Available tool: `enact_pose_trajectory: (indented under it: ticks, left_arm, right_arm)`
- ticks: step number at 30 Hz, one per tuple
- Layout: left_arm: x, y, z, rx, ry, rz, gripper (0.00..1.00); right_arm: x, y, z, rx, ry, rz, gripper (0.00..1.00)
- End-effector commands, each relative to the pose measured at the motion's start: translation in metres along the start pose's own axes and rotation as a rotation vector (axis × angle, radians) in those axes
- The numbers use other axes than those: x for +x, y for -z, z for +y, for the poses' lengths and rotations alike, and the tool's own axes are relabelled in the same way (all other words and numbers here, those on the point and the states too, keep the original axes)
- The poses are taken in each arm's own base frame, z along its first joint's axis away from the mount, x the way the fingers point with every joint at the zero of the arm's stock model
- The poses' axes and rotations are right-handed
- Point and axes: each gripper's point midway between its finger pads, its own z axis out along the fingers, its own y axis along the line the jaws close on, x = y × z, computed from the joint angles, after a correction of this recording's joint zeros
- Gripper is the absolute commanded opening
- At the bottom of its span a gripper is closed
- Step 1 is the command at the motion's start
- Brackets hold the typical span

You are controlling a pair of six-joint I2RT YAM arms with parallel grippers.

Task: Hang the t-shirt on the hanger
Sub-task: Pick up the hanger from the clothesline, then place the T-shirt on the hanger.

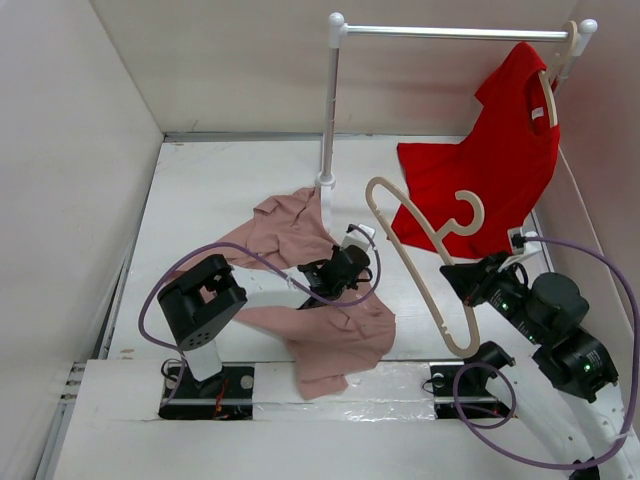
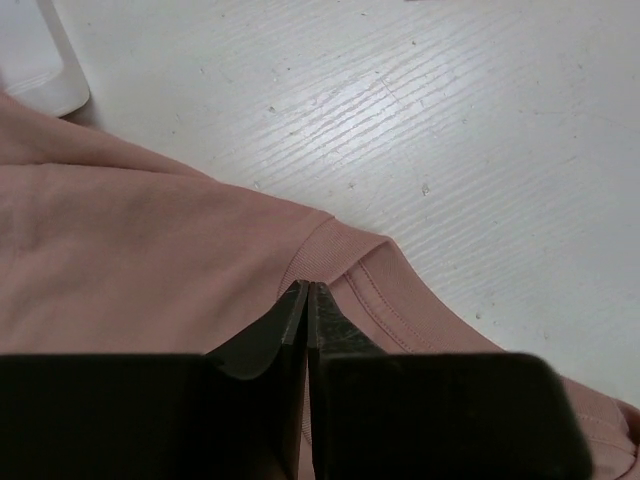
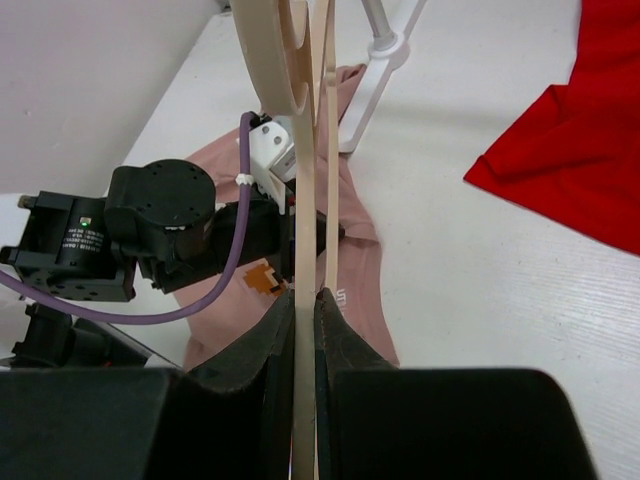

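Note:
The ribbed collar's layers lie flat together at my left gripper; it should retake the collar's upper layer [image 2: 325, 250] and lift it open for the hanger.
The dusty pink t-shirt [image 1: 340, 335] lies crumpled on the table in front of the left arm. My left gripper [image 1: 345, 272] is down on it. In the left wrist view the jaws [image 2: 305, 290] are shut on the shirt's ribbed collar [image 2: 330, 250], with pink cloth between them. The shirt's orange print [image 3: 262, 278] shows in the right wrist view. My right gripper [image 1: 455, 277] is shut on the pale beige hanger [image 1: 460, 340] and holds it upright above the table, to the right of the shirt. The hanger's bar [image 3: 303, 250] runs up between the jaws [image 3: 305, 300].
A white clothes rack [image 1: 327, 110] stands at the back, its base [image 1: 325, 182] touching the pink shirt. A red t-shirt [image 1: 500, 170] hangs from a second hanger at the rack's right end and drapes onto the table. White walls close in the left, back and right sides.

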Motion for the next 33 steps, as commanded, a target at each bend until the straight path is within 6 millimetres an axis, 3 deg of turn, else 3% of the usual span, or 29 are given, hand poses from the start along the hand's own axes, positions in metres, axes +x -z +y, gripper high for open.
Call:
enact_pose_trajectory:
  ticks: [1, 3, 4, 6, 10, 13, 21, 33]
  left_arm:
    - [-0.009, 0.003, 0.001, -0.007, 0.008, -0.032, 0.00]
    - [-0.014, 0.004, 0.008, -0.002, 0.050, -0.043, 0.00]
    - [-0.024, 0.007, 0.012, 0.018, 0.078, -0.063, 0.00]
    - [-0.026, 0.009, 0.007, 0.098, 0.091, -0.049, 0.00]
    - [-0.024, 0.012, 0.003, 0.138, 0.067, -0.016, 0.36]
    - [-0.016, 0.015, -0.002, 0.184, 0.045, 0.010, 0.40]
    - [0.006, 0.008, -0.002, 0.176, 0.008, 0.055, 0.35]
    - [-0.008, 0.000, 0.004, 0.112, 0.011, 0.015, 0.08]
  right_arm:
    - [-0.015, 0.009, 0.015, -0.046, 0.001, -0.020, 0.00]
    - [-0.009, 0.014, 0.010, -0.012, 0.016, 0.035, 0.00]
    - [-0.017, 0.018, 0.013, -0.010, 0.025, 0.039, 0.00]
    - [-0.013, 0.026, 0.009, 0.016, 0.046, 0.079, 0.00]
    - [-0.019, 0.031, 0.007, 0.037, 0.063, 0.071, 0.00]
    - [-0.017, 0.029, 0.008, 0.025, 0.049, 0.053, 0.00]
    - [-0.001, 0.022, 0.010, -0.008, 0.028, 0.100, 0.00]
    - [0.015, 0.022, 0.023, -0.106, 0.013, 0.134, 0.00]
